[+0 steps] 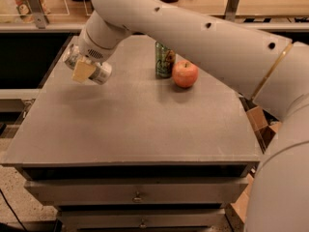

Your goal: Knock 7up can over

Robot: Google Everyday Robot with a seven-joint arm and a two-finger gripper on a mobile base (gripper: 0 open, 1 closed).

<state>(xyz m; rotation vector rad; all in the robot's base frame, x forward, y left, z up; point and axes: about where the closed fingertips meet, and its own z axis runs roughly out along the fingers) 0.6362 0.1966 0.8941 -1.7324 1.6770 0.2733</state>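
Next, my gripper lets go of the 7up can on the grey table (pixel 141 88), a little in front of the darker green can.
The 7up can (pixel 101 73), silver-white with green print, is tipped far over, its top pointing to the upper left, at the far left of the grey table (pixel 145 124). My gripper (pixel 81 67) holds the can around its middle, fingers closed on it, with a yellowish pad facing the camera. The big white arm reaches in from the right and crosses the top of the view. Part of the can is hidden behind the gripper.
A darker green can (pixel 164 60) stands upright at the back middle, with a red apple (pixel 185 74) just right of it. A shelf with clear holders runs behind the table. A cardboard box (pixel 258 123) lies on the floor at the right.
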